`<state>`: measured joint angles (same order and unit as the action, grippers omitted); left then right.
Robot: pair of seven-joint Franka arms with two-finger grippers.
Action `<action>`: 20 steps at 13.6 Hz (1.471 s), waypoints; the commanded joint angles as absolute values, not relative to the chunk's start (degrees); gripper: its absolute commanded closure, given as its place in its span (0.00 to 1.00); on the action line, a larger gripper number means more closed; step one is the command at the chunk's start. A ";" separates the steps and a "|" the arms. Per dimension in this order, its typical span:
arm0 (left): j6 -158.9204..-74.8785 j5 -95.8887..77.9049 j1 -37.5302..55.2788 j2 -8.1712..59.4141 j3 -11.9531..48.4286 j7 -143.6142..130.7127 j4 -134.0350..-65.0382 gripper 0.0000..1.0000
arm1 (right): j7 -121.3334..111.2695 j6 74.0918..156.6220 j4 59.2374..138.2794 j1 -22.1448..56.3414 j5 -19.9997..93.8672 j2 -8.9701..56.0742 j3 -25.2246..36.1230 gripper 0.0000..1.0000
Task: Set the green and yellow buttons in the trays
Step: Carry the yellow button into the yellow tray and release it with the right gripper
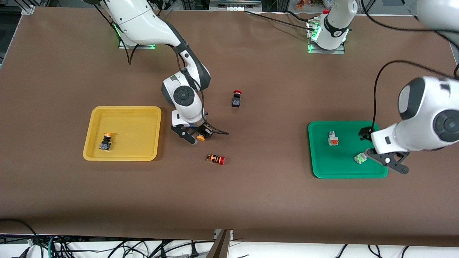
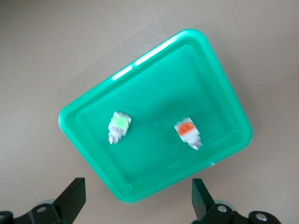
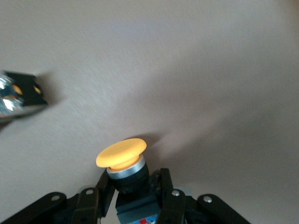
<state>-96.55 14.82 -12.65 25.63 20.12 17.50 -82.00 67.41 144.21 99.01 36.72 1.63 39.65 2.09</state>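
Next, I set the yellow-capped button near the yellow tray's middle, beside the other yellow-capped button (image 1: 129, 139), with my right gripper.
My right gripper (image 1: 198, 136) is shut on a yellow-capped black button (image 1: 201, 137) just over the table, beside the yellow tray (image 1: 132, 125). The right wrist view shows the cap (image 3: 121, 153) sticking out from between the fingers of that gripper (image 3: 133, 186). A second yellow-capped button (image 1: 106, 141) lies in the yellow tray. The green tray (image 1: 340, 165) holds a grey button with an orange face (image 1: 333, 138) and one with a green face (image 1: 360, 158). My left gripper (image 1: 367, 143) is open and empty over that tray's edge. The left wrist view shows the tray (image 2: 187, 84), both buttons (image 2: 119, 126) (image 2: 188, 132) and the gripper (image 2: 137, 200).
A red-capped black switch (image 1: 236, 98) lies on its side near the table's middle. A red-capped switch with an orange-striped body (image 1: 216, 159) lies nearer the front camera than my right gripper; it shows in the right wrist view (image 3: 18, 95). Brown table all round.
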 commanded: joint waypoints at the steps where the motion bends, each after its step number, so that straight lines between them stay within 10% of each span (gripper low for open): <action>1: -84.95 15.12 -12.04 24.26 22.32 9.07 -73.69 0.00 | 58.23 139.07 99.05 35.07 1.41 35.87 3.95 1.00; 4: -82.97 12.33 -2.59 15.33 11.93 2.94 -74.34 0.00 | 44.78 132.29 99.05 32.53 2.02 32.88 6.94 1.00; 8: -94.61 3.78 1.05 -1.99 2.21 -2.55 -94.70 0.00 | 33.42 128.33 99.49 27.61 2.11 31.20 7.55 1.00; 20: -90.70 2.99 1.32 -1.50 2.90 -1.93 -91.76 0.00 | 9.23 130.34 108.28 14.85 3.52 29.62 8.35 0.96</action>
<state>-91.87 3.97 0.82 -1.21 3.03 -1.67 -92.69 10.38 129.27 104.81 14.90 2.30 31.86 9.06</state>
